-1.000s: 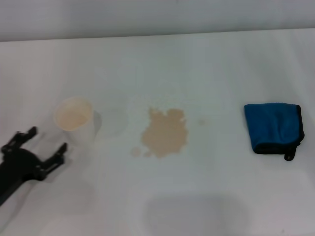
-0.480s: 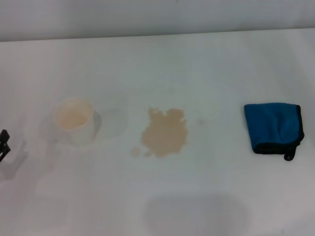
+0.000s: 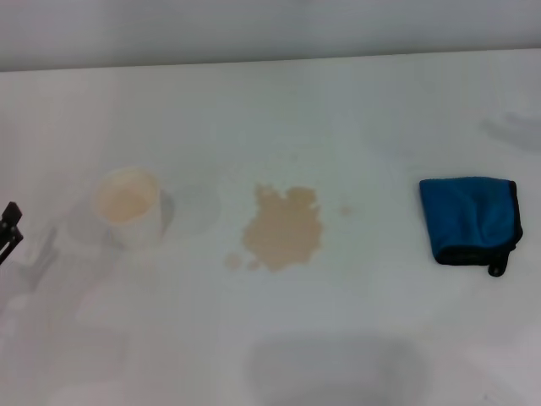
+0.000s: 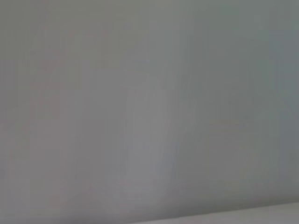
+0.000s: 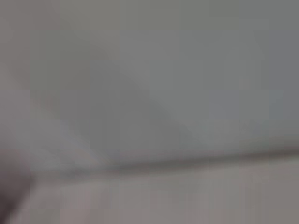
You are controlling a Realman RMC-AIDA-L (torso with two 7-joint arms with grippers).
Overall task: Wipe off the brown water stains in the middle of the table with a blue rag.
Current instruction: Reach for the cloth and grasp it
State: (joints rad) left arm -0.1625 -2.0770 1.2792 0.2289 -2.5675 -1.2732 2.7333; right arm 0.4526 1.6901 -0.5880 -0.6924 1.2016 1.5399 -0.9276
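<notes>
My right gripper is going to close on the blue rag's black-edged corner [image 3: 497, 240], next to its loop tag.
The brown water stains [image 3: 283, 228] form a tan blotch in the middle of the white table [image 3: 338, 118], with small droplets [image 3: 232, 262] by its near-left edge. The blue rag [image 3: 469, 218], folded, with black edging and a loop tag, lies flat to the right of the stains, with nothing touching it. Only a black tip of my left gripper [image 3: 8, 223] shows at the far left edge, well away from the stains. My right gripper is out of view. Both wrist views show only blurred grey surfaces.
A white paper cup [image 3: 128, 205] holding tan liquid stands upright to the left of the stains. A faint grey shadow [image 3: 514, 127] lies on the table at the far right, beyond the rag.
My left gripper has pulled back from beside the cup to the left edge, so only its tip shows. A faint shadow has appeared at the far right. Cup, stains and rag have not moved.
</notes>
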